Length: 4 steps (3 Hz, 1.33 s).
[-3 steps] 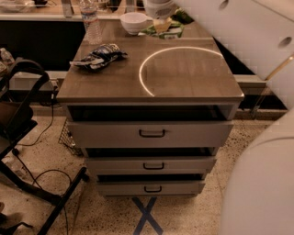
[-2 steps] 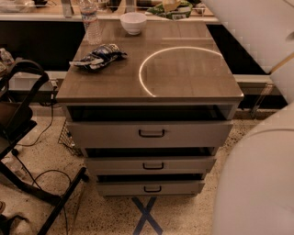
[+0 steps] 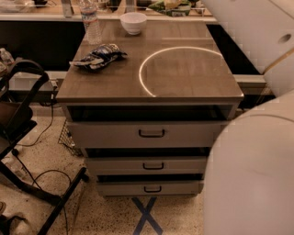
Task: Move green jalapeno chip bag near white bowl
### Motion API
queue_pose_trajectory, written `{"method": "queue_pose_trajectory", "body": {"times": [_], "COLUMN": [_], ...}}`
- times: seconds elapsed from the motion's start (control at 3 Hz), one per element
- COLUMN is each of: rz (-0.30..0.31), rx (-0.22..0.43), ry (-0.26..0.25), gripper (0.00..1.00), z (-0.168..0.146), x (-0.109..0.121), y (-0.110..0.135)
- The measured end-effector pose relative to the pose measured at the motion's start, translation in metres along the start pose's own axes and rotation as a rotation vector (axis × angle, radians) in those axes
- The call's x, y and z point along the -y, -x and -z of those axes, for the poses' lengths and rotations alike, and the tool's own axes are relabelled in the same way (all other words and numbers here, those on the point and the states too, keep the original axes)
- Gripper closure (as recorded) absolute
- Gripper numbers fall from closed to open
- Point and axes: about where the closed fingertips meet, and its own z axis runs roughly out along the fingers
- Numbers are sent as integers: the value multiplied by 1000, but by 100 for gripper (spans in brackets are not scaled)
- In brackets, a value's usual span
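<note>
My gripper is going to let go of the green jalapeno chip bag at the back edge of the wooden table (image 3: pixel 169 25) next to the white bowl.
The green jalapeno chip bag (image 3: pixel 171 7) is at the top edge of the camera view, raised above the back right of the wooden table top (image 3: pixel 183 78) and partly cut off by the frame. My gripper (image 3: pixel 186 3) is at the bag at the top edge, mostly out of frame, and seems shut on the bag. The white arm (image 3: pixel 248 27) reaches in from the right. The white bowl (image 3: pixel 133 22) stands at the back of the table, a short way left of the bag.
A clear water bottle (image 3: pixel 90 20) stands left of the bowl. A dark blue-and-white snack bag (image 3: pixel 98 56) lies on the left of the table. The cabinet's three drawers (image 3: pixel 151 133) face me. A black frame (image 3: pixel 23 137) and cables are on the floor at left.
The green bag has risen from the table's back right toward the top edge together with the gripper. The arm has pulled up and to the right. The bowl, bottle and blue bag have not moved.
</note>
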Motion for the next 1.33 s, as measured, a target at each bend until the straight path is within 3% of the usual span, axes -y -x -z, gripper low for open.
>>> {"method": "queue_pose_trajectory", "body": {"times": [0.33,0.67,1.0,1.33], "rz": [-8,-5,-27,-32], "rx": [126,194,144,84], "ry": [-75,-67,-69,-108], "gripper": [100,100,100,100], "z": [-88,-163,-184,-188], "x": [13,1,1,15], "y": [-19,-15,-33,-37]}}
